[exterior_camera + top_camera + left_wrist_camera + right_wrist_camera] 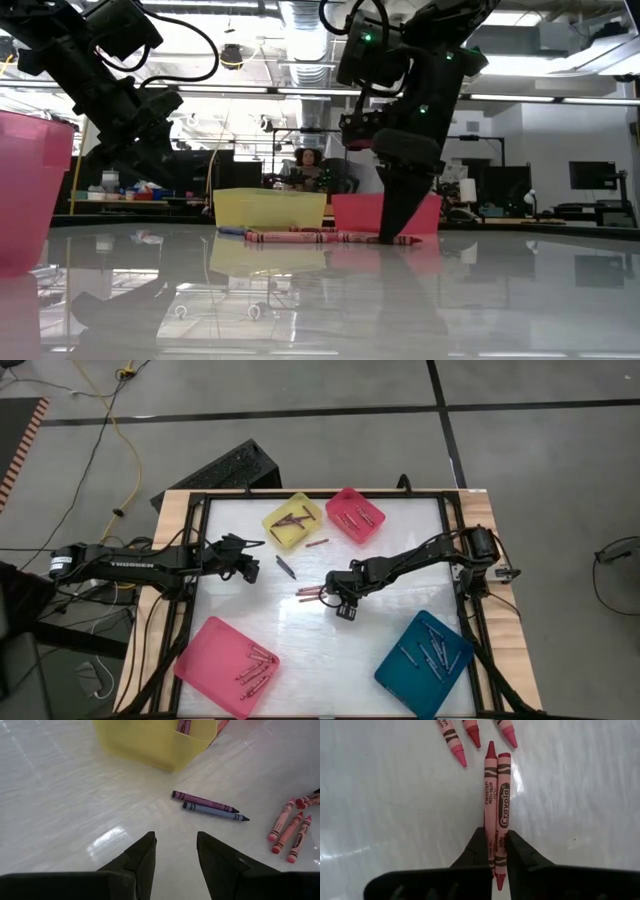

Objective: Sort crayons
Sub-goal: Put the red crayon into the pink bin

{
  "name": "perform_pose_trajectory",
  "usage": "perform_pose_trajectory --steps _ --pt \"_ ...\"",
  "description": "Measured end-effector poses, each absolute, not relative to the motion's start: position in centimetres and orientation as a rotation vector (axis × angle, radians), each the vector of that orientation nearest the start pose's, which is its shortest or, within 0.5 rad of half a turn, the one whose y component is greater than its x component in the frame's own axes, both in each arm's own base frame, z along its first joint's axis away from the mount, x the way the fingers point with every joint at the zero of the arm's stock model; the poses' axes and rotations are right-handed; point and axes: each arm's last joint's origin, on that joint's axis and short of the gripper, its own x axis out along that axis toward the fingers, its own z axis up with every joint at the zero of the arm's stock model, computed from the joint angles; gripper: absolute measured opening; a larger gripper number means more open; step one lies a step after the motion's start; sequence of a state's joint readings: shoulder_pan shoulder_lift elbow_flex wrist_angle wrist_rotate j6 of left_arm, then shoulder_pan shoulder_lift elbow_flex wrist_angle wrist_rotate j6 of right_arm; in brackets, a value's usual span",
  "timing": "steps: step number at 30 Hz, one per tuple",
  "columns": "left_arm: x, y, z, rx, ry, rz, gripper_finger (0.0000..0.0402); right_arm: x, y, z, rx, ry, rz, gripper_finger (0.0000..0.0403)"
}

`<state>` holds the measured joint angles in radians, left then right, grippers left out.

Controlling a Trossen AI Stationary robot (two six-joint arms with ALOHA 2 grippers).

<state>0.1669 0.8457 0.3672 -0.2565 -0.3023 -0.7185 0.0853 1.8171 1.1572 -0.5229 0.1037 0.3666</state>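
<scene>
Next, my right gripper opens, as it is pinching red-pink crayons side by side, then parts them and takes only the crayon whose flat end points away (504, 792).
Two red-pink crayons (497, 805) lie side by side near the table's middle, and my right gripper (495, 839) is shut on them; it shows in the high view (336, 597) too. More red-pink crayons (457, 740) lie just beyond. My left gripper (175, 842) is open and empty over the table's left middle (255, 555). A purple crayon (205, 800) and a blue-grey crayon (215, 812) lie flat on the table ahead of it. One more crayon (317, 543) lies by the yellow tray. My right gripper pinches the two crayons together between its two fingers, near their ends closest to the gripper (496, 851). The fingers (398, 225) point down from above and reach the tabletop. The crayons lie flat on the table, running away from the fingers toward the table's left.
A yellow tray (275, 532) and a small pink tray (345, 532) stand at the far side, both holding crayons. A large pink tray (205, 650) sits near left and a teal tray (400, 675) near right, with crayons inside. A black frame (200, 540) borders the table.
</scene>
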Motion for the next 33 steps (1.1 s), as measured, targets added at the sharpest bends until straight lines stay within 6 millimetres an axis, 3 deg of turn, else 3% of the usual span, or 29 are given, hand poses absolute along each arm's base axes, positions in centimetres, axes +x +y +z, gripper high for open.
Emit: perform_pose_trajectory --steps 11,19,33 --pt "15.7 3.5 17.8 -0.622 0.545 0.691 0.0133 36.1 2.8 18.6 0.216 1.12 -0.217 0.0028" --pt "15.7 3.5 17.8 -0.622 0.545 0.691 0.0133 36.1 2.7 18.7 0.285 1.125 -0.268 0.0022" --pt "15.7 3.5 17.8 -0.622 0.545 0.691 0.0133 35.3 2.6 16.9 0.333 1.171 -0.366 0.0133"
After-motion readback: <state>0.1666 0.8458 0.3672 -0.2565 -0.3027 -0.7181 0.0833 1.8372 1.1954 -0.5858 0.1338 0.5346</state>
